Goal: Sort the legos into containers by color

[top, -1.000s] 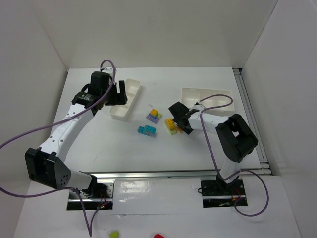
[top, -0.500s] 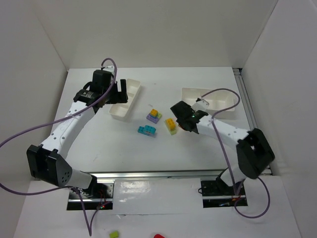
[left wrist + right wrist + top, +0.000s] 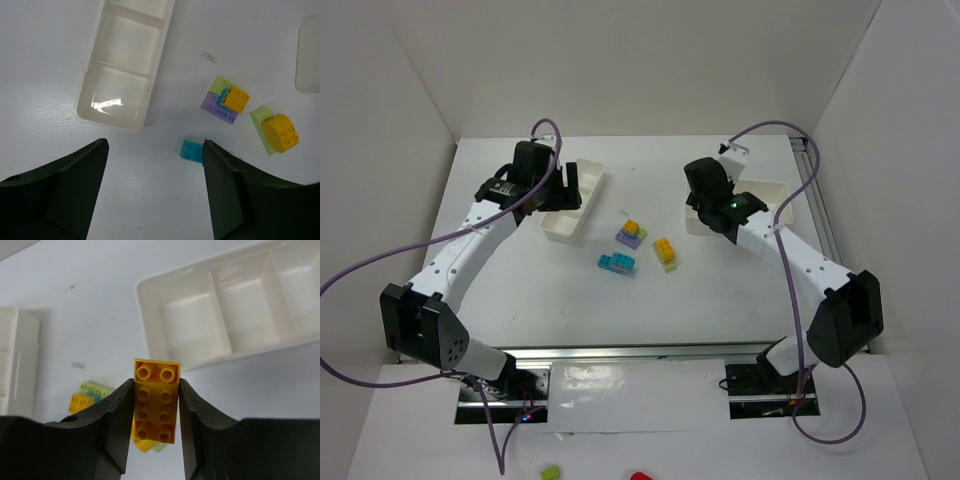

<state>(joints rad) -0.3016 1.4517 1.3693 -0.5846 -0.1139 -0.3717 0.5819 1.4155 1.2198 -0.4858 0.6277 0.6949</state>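
Note:
The robot's right gripper will release the yellow-orange brick in the white tray's end compartment (image 3: 696,202) (image 3: 172,311) nearest the loose bricks, toward the back.
My right gripper (image 3: 156,410) is shut on a yellow-orange two-by-four brick (image 3: 156,390) and holds it in the air near the left end of the right white tray (image 3: 225,315). In the top view this gripper (image 3: 705,200) hangs by that tray (image 3: 765,195). My left gripper (image 3: 155,190) is open and empty, above the table near the left tray (image 3: 125,65). On the table lie a cyan brick (image 3: 191,151), a purple, pale green and orange stack (image 3: 226,100), and a yellow brick on a pale green one (image 3: 277,132).
Both trays show empty compartments. The loose bricks lie between the trays, cyan (image 3: 617,264), the stack (image 3: 631,234) and yellow-on-green (image 3: 666,252). White walls enclose the table on the left, back and right. Purple cables loop from both arms.
My right gripper has risen from beside the yellow-and-green bricks and moved back and right to the right tray's left end, carrying the yellow-orange brick. The left arm has barely moved.

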